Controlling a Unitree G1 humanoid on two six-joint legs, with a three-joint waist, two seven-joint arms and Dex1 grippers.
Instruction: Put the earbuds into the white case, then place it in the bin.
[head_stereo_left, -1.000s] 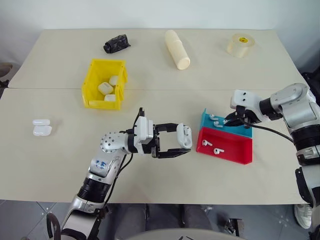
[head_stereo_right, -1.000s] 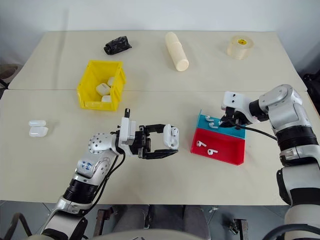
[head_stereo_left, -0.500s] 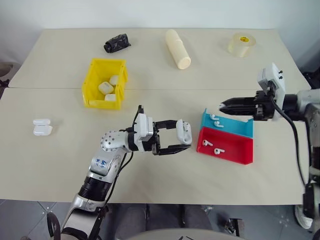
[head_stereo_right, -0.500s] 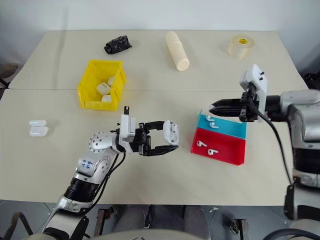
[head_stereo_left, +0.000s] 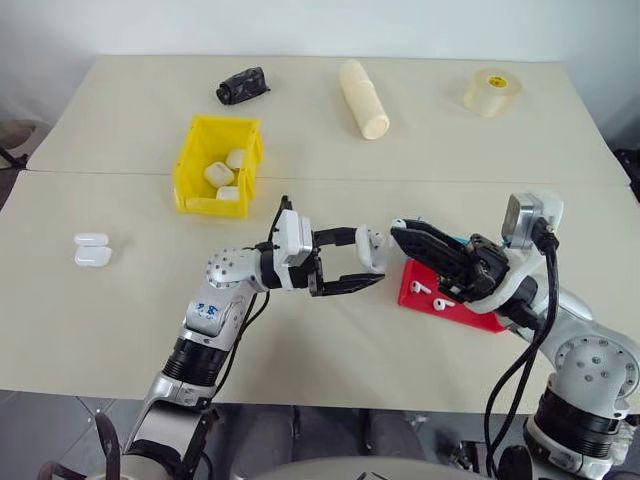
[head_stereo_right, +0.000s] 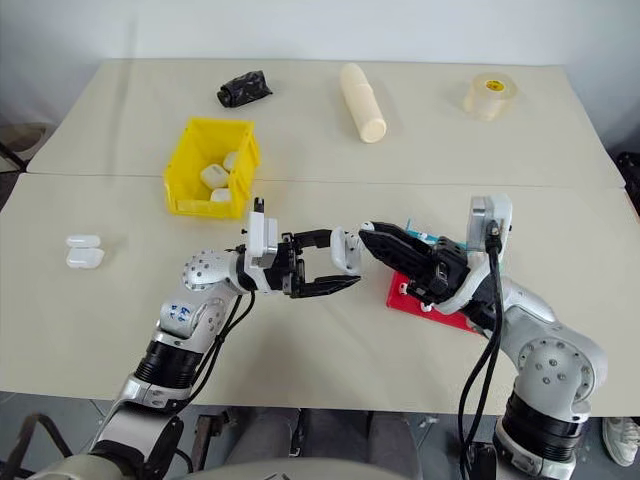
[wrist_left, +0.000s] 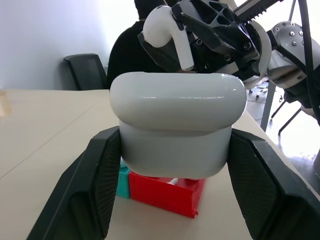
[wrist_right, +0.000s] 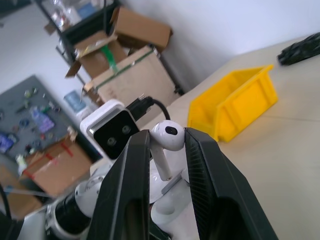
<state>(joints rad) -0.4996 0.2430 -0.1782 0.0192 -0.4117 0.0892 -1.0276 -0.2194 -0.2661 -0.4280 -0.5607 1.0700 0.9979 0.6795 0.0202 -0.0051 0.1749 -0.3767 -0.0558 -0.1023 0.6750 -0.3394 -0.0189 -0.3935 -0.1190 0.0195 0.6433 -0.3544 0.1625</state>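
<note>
The robot's right gripper will release the earbud inside the open white case (head_stereo_left: 373, 245) (wrist_right: 171, 184) that the left gripper holds above the table.
My left gripper (head_stereo_left: 366, 268) is shut on the white case (head_stereo_left: 373, 249), held above the table's middle; the left wrist view has the case (wrist_left: 177, 125) squeezed between both fingers. Coming in from the right, my right gripper (head_stereo_left: 402, 233) is shut on one earbud (wrist_right: 165, 141), its tip right beside the case. That earbud (wrist_left: 166, 29) hangs stem-down just over the case's top edge. Two more earbuds (head_stereo_left: 415, 288) lie in the red tray (head_stereo_left: 470, 316). The yellow bin (head_stereo_left: 190, 186) stands at the back left with white cases (head_stereo_left: 217, 174) inside.
A blue tray (head_stereo_right: 421, 236) peeks out behind my right gripper. An open white case (head_stereo_left: 90, 250) lies at the far left. Along the far edge are a black object (head_stereo_left: 242, 85), a cream cylinder (head_stereo_left: 364, 97) and a tape roll (head_stereo_left: 491, 90).
My right arm has lifted off the blue tray and swung left and back with an earbud, its wrist rolling, until its tip is beside the case. The left gripper has held still.
</note>
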